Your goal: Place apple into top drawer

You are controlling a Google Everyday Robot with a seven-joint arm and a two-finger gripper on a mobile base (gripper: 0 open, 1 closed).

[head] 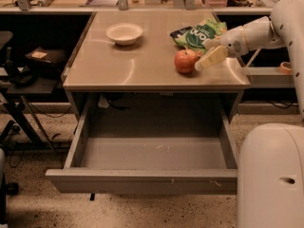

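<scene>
The red-orange apple in front of the green snack bag is next for my gripper, which should go there and close around the apple's middle [186, 61].
The red-orange apple [185, 61] sits on the grey table top [142, 65] near its right front. My gripper [202, 56] reaches in from the right and is open. Its pale front finger [212, 58] is right beside the apple's right side, and the other finger lies further back over the green snack bag [199, 32]. The top drawer [152, 153] is pulled out wide below the table top, and nothing lies in it.
A white bowl [124, 33] stands at the table's back left. The robot's white arm [270, 175] fills the lower right. Dark shelves with a black box [42, 58] are to the left, and a cluttered bench runs along the back.
</scene>
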